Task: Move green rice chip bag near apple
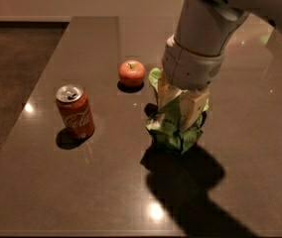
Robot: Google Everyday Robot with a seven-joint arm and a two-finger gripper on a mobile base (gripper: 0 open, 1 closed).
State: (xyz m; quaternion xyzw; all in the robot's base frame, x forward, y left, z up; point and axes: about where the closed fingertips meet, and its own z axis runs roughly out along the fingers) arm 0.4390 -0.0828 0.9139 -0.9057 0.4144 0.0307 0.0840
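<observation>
Next, my gripper lets go of the green rice chip bag on the table (169, 96) next to the apple, away from the can.
The green rice chip bag (173, 128) is a crumpled lime-green foil pouch, held upright and lifted a little above the dark table, its shadow below it. My gripper (179, 114) comes down from above and is shut on the bag, its pale fingers (194, 109) pressed on both sides. The apple (131, 73) is small, round and red-orange with a short stem. It sits on the table just up and left of the bag, a short gap apart.
A red Coca-Cola can (75, 111) stands upright at the left. The dark brown table (81, 182) has its left edge running diagonally, with dark floor beyond. My large grey arm fills the upper right.
</observation>
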